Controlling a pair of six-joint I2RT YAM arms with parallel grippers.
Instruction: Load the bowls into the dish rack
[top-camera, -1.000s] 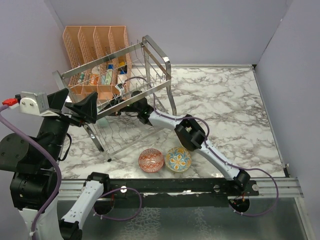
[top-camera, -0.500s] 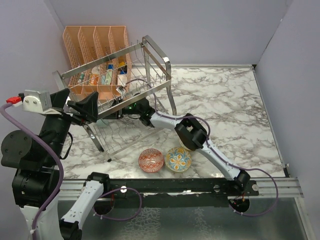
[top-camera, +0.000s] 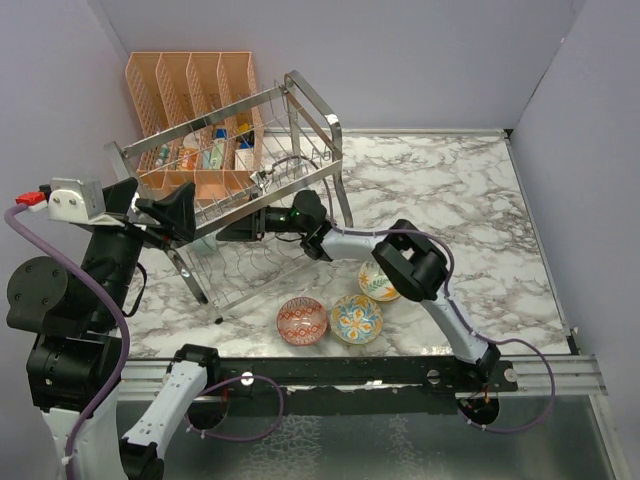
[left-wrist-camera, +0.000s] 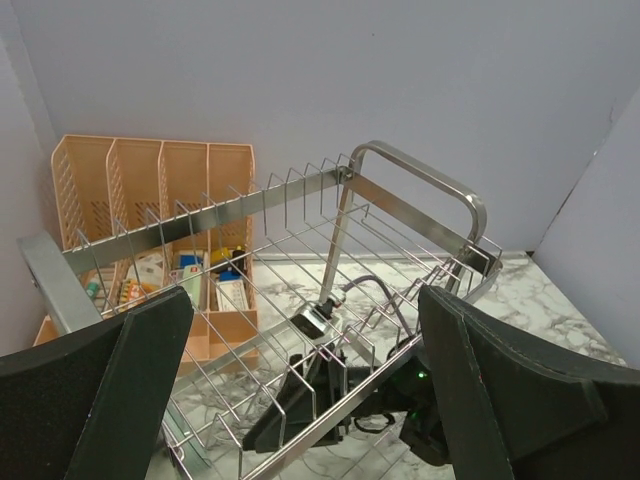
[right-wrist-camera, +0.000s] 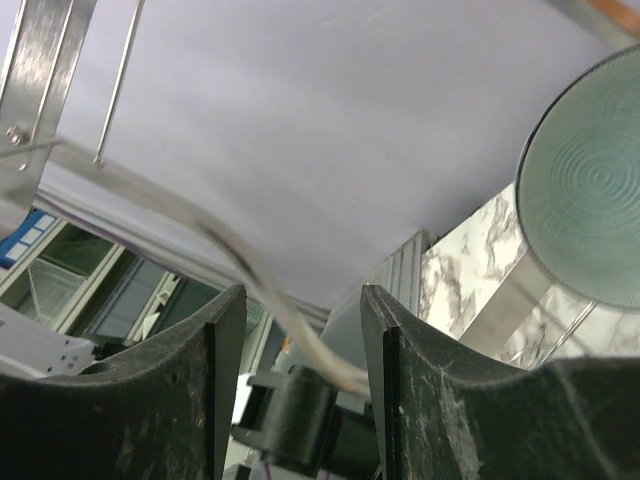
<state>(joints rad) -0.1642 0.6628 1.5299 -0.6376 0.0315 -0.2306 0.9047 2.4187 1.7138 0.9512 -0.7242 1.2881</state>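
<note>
The robot's right gripper should next go to the orange bowl's near-side rim (top-camera: 299, 343), closest to the front edge of the table, and close there.
The chrome dish rack (top-camera: 300, 105) stands at the back left and fills the left wrist view (left-wrist-camera: 400, 165). A pale teal bowl (right-wrist-camera: 590, 190) stands on edge between its wires, just left of my right gripper (right-wrist-camera: 300, 390). That gripper is open and empty; in the top view (top-camera: 238, 231) it reaches into the rack's lower tier. Three patterned bowls sit on the table in front: an orange one (top-camera: 302, 320), a yellow-blue one (top-camera: 357, 318), and one (top-camera: 376, 283) partly behind my right elbow. My left gripper (top-camera: 165, 215) is wide open, raised left of the rack.
A peach-orange mesh organiser (top-camera: 190, 90) with small packets stands behind the rack against the wall. The rack's legs (top-camera: 345, 215) and wires surround my right gripper's fingers. Grey walls close the left, back and right sides. The marble table (top-camera: 450, 200) extends to the right.
My right arm has drawn back to the right, its gripper sliding out toward the rack's front. Its elbow shifted right and uncovered the third patterned bowl. The left arm barely moved.
</note>
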